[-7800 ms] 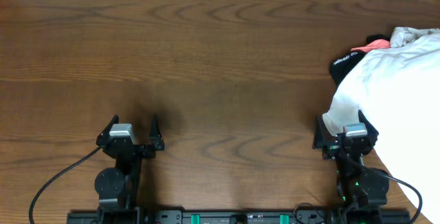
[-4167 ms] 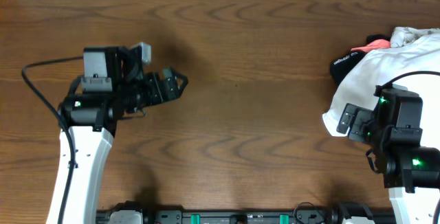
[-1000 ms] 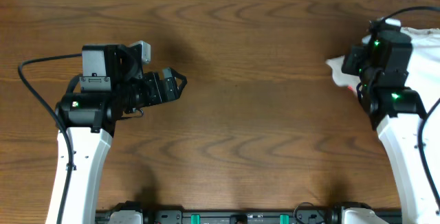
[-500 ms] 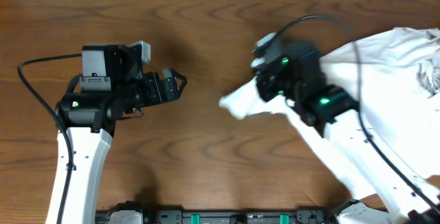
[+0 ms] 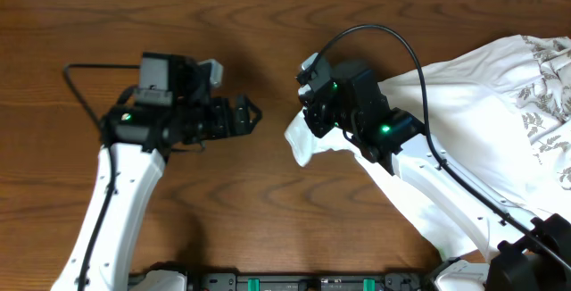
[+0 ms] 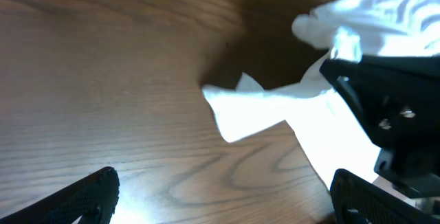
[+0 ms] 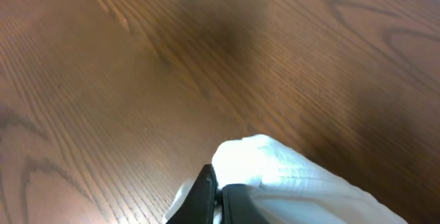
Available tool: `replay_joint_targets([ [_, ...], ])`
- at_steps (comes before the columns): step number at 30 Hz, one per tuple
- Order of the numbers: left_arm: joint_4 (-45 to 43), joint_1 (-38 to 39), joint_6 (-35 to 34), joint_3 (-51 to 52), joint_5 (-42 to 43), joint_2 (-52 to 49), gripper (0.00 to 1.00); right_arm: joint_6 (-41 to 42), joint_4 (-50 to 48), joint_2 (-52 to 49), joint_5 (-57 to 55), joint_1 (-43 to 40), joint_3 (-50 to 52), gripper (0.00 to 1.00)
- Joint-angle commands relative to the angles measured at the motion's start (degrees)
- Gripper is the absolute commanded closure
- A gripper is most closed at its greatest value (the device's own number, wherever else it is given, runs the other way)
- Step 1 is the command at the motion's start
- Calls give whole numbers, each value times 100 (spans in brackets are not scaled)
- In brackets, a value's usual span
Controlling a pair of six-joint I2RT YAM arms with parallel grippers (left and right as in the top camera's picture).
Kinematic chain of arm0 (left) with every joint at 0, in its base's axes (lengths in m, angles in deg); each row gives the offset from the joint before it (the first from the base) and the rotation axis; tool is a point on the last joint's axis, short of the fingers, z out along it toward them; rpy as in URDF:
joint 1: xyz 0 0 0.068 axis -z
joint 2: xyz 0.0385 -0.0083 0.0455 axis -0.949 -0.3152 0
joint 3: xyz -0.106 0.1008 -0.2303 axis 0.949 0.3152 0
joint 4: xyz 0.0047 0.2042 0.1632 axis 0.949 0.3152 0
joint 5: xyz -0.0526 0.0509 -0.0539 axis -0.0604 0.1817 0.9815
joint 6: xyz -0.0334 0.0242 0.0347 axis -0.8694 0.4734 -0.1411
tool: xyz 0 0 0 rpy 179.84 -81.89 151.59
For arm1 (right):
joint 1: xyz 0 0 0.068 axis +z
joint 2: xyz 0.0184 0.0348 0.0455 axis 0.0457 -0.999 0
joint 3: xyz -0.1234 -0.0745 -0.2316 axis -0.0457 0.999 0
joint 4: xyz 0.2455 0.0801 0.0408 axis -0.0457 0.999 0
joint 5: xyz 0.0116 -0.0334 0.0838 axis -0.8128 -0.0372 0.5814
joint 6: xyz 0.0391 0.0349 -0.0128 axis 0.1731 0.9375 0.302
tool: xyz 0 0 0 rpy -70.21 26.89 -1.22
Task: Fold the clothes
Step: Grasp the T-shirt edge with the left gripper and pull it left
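Observation:
My left gripper needs to close next on the bunched fold [image 5: 309,116] [image 6: 320,75] at the white T-shirt's leading corner, beside my right gripper's fingers.
The clothes [image 5: 473,86] are a white T-shirt, stretched from the table's right edge toward the middle, with a separate grey-printed cloth at the right edge. My right gripper [image 5: 308,128] is shut on the shirt's leading corner [image 5: 302,144]. In the right wrist view its jaws [image 7: 218,191] pinch a bunched white fold [image 7: 275,165] just above the wood. My left gripper [image 5: 252,117] stands open a short way left of that corner, with nothing in it. In the left wrist view its fingers [image 6: 89,193] frame bare wood, and the shirt corner [image 6: 254,110] lies ahead of them.
The brown wooden table [image 5: 268,32] runs to a far edge at the top of the overhead view. A black cable [image 5: 393,37] loops above the right arm. The right arm's black body [image 6: 392,93] fills the right side of the left wrist view.
My right gripper has pulled the shirt from the right side to the middle of the table, spreading it out behind. The left arm has shifted right, toward the shirt corner.

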Motion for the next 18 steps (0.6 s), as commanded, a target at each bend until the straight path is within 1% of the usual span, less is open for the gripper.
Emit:
replay_joint_targets([
  [1, -153, 214, 79, -48, -70, -249, 2, -101, -39, 63, 7, 33, -98, 97],
  [3, -337, 330, 79, -48, -70, -374, 2, -101, -11, 63, 13, 20, -98, 99],
  [5, -525, 424, 83, -48, -72, -472, 2, -101, 17, 63, 15, 20, -98, 98],
  [7, -680, 503, 212, -48, -72, -555, 2, -96, 15, 63, 59, 20, -98, 92],
  [8, -719, 531, 293, -48, -72, -575, 2, -42, 0, 63, 44, 20, -98, 73],
  [10, -732, 540, 413, -48, -74, -584, 2, 15, -26, 66, -61, -4, -98, 51],
  [12, -730, 538, 492, -48, -74, -584, 2, 125, -70, 92, -271, -59, -107, 16],
  [13, -732, 538, 492, -48, -74, -584, 2, 133, -85, 109, -323, -92, -116, 8],
  [15, -750, 538, 492, -48, -74, -584, 2, 138, -85, 195, -424, -197, -151, 1],
  [18, -868, 553, 710, -48, -72, -584, 2, 494, -13, 468, -813, -452, -188, 2],
])
